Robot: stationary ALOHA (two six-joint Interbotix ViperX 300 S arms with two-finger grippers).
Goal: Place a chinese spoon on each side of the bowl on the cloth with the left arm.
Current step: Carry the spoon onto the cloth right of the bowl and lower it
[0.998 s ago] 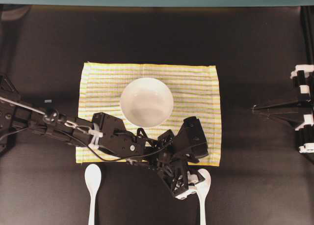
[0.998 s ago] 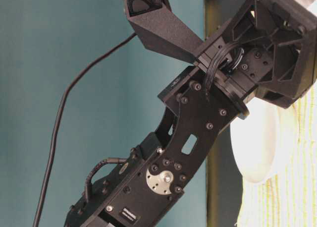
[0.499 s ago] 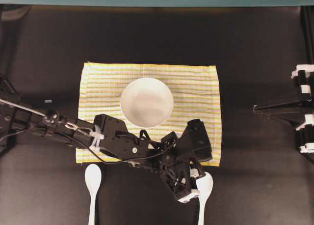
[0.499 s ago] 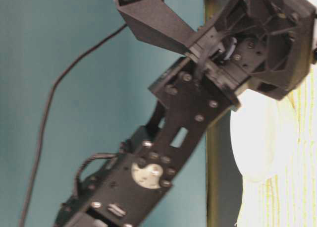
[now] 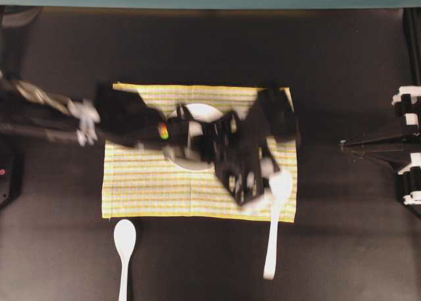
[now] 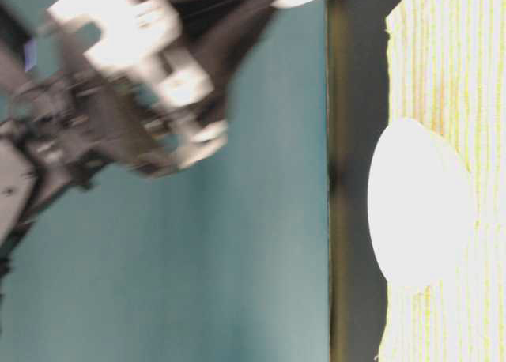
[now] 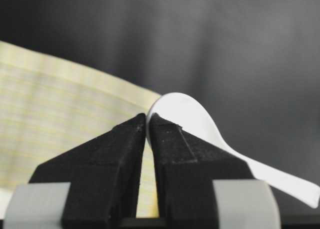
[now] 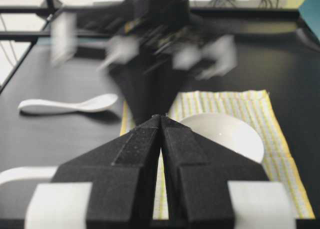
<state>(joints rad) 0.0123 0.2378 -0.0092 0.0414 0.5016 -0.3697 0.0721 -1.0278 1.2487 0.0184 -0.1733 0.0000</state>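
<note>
Next, I release the chinese spoon from my left gripper on the cloth (image 5: pixel 260 159), between bowl and right gripper.
My left gripper (image 5: pixel 266 189) is shut on the scoop rim of one chinese spoon (image 5: pixel 276 206), held above the table. Its scoop hangs over the cloth's (image 5: pixel 145 183) right front part, and the handle trails toward the table's front. In the left wrist view the jaws (image 7: pixel 148 120) pinch the spoon (image 7: pixel 187 120) by its edge. The left arm is motion-blurred and crosses over the bowl (image 5: pixel 202 110), hiding most of it. The second chinese spoon (image 5: pixel 124 238) lies on the table in front of the cloth's left corner. My right gripper (image 8: pixel 161 118) is shut and empty, parked at the right (image 5: pixel 343 145).
The table top is black, with a teal wall behind it. From the right wrist the bowl (image 8: pixel 225 134) sits on the cloth (image 8: pixel 280 139), and the lying spoon (image 8: pixel 70 105) rests beyond the cloth's edge. The right arm's base (image 5: pixel 408 150) stands at the table's right edge.
The left gripper closed on the right-hand spoon's scoop, lifted it off the table and swung it back over the cloth's right front part. The right arm has not moved.
</note>
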